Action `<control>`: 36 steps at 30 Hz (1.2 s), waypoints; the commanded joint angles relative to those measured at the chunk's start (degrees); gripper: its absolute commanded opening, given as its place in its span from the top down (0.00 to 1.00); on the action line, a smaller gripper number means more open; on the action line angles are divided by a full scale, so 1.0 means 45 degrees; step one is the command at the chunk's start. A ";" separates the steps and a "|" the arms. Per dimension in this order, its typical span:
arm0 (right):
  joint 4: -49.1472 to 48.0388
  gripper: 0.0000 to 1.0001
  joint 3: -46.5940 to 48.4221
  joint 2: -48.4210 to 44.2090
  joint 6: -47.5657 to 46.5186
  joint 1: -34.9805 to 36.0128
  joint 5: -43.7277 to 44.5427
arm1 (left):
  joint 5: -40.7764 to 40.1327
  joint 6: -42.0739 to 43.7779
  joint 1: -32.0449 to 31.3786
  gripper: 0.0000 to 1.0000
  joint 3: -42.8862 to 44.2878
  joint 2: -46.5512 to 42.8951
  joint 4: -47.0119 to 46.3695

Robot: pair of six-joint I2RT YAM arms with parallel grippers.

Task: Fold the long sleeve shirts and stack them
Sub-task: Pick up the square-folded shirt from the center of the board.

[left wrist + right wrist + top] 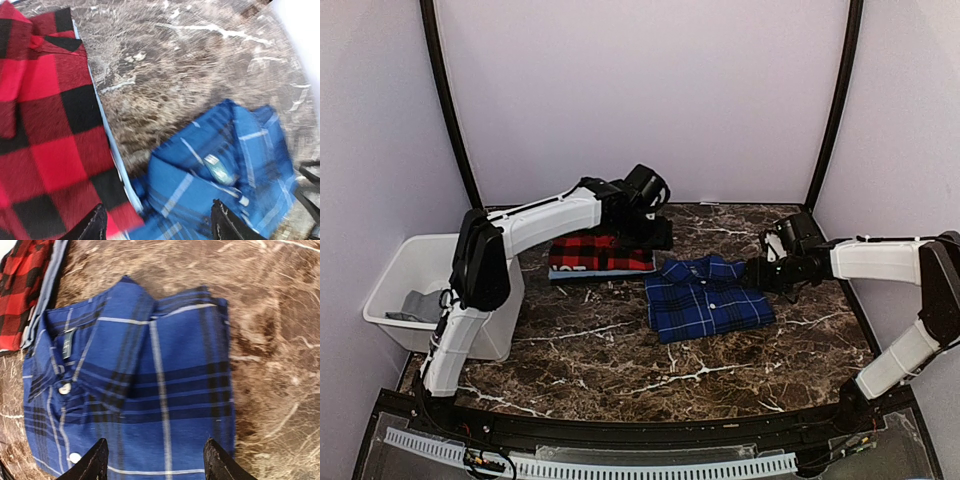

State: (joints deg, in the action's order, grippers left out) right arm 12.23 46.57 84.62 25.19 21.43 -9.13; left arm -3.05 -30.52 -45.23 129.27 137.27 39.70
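The dark blue plaid shirt is next for my left gripper, which should go to it and close on the shirt's side edge [652, 299] facing the white bin, below the collar.
The dark blue plaid shirt [706, 297] lies folded on the marble table, collar toward the back. The red-and-black plaid shirt [598, 254] lies folded to its left at the back. My left gripper [658, 232] hangs open over the gap between the two shirts; in its wrist view the red shirt [45, 135] is on the left and the blue collar [220, 165] on the right. My right gripper [757, 273] is open at the blue shirt's right edge; its wrist view shows the blue shirt [150, 390] below the open fingers, with white buttons.
A white bin [420, 285] with grey cloth inside stands at the table's left edge. The dark marble table [620, 370] has a black front rim. Black frame posts rise at the back corners.
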 commanded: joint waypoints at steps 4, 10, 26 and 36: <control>-0.0721 0.38 -0.0584 0.0090 -0.0439 -0.0957 -0.0073 | 0.1786 -0.2370 -0.0142 0.30 -0.4840 -0.4268 -0.3234; -0.0992 0.38 -0.0714 0.0540 -0.0558 -0.1256 -0.0094 | 0.2219 -0.3745 -0.0473 0.30 -0.9272 -0.6223 -0.5326; -0.1850 0.38 -0.0805 0.1859 -0.0289 -0.1283 -0.0432 | 0.2014 -0.5424 -0.1141 0.30 -1.1633 -0.5248 -0.7511; -0.2473 0.40 -0.1087 0.2183 -0.0026 -0.1271 -0.1079 | 0.2117 -0.5426 -0.1326 0.30 -1.1223 -0.4236 -0.7364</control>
State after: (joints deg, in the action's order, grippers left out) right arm 2.83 42.94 92.88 24.32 16.05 -11.81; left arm 6.22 -54.52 -50.52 77.34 117.27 6.70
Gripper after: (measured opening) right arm 0.612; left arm 0.703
